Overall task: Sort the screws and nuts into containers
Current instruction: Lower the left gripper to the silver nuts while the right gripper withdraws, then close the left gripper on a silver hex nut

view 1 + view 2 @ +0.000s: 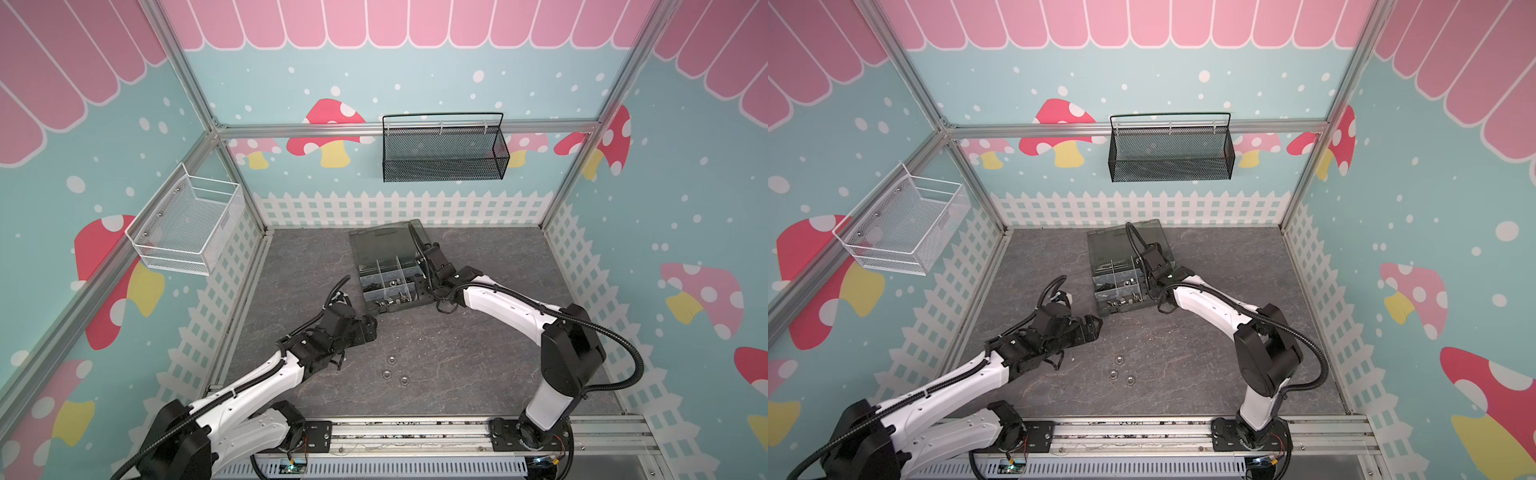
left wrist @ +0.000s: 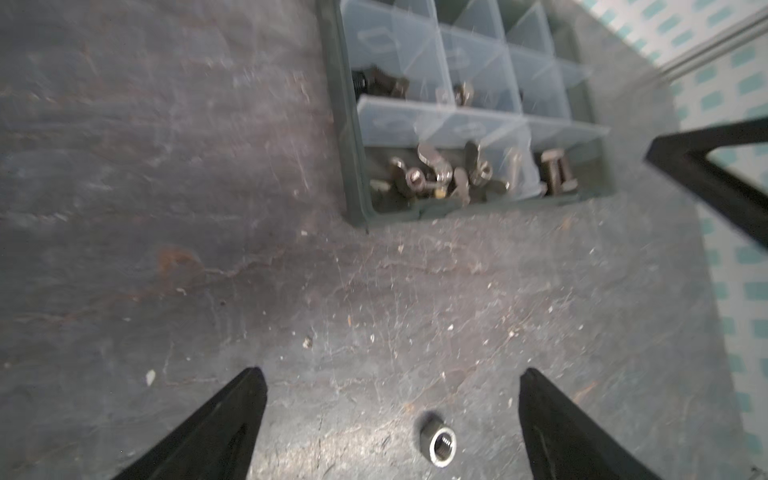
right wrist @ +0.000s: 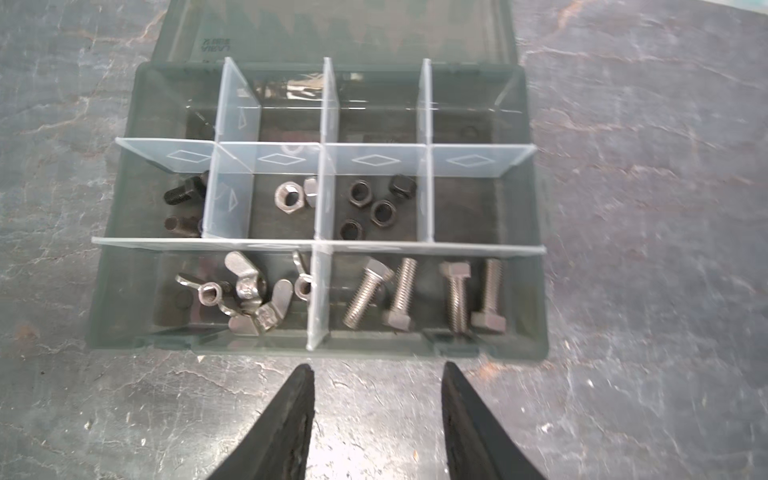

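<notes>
The robot's left gripper needs to next go to the loose silver nut nearest the organiser box and close on that nut's sides (image 1: pixel 392 360) (image 2: pixel 438 442).
The organiser box (image 3: pixel 536 291) lies open, and its containers hold black screws (image 3: pixel 185 193), silver nuts (image 3: pixel 291 195), black nuts (image 3: pixel 376 203), wing nuts (image 3: pixel 245 295) and silver hex-head screws (image 3: pixel 424 295). Three silver nuts (image 1: pixel 390 358) lie loose on the table in front of the box (image 1: pixel 386 270). My left gripper (image 2: pixel 391 372) is open wide above the table, with one loose nut (image 2: pixel 438 442) lying between its fingers, untouched. My right gripper (image 3: pixel 378 368) hangs open over the box's near edge with nothing in it. In a top view it (image 1: pixel 423 291) sits by the box's right side.
The box's lid (image 1: pixel 386 239) lies flat behind the compartments. A black mesh basket (image 1: pixel 444 149) hangs on the back wall and a white wire basket (image 1: pixel 187 224) on the left wall. An aluminium rail (image 1: pixel 415 432) carries both arm bases at the front.
</notes>
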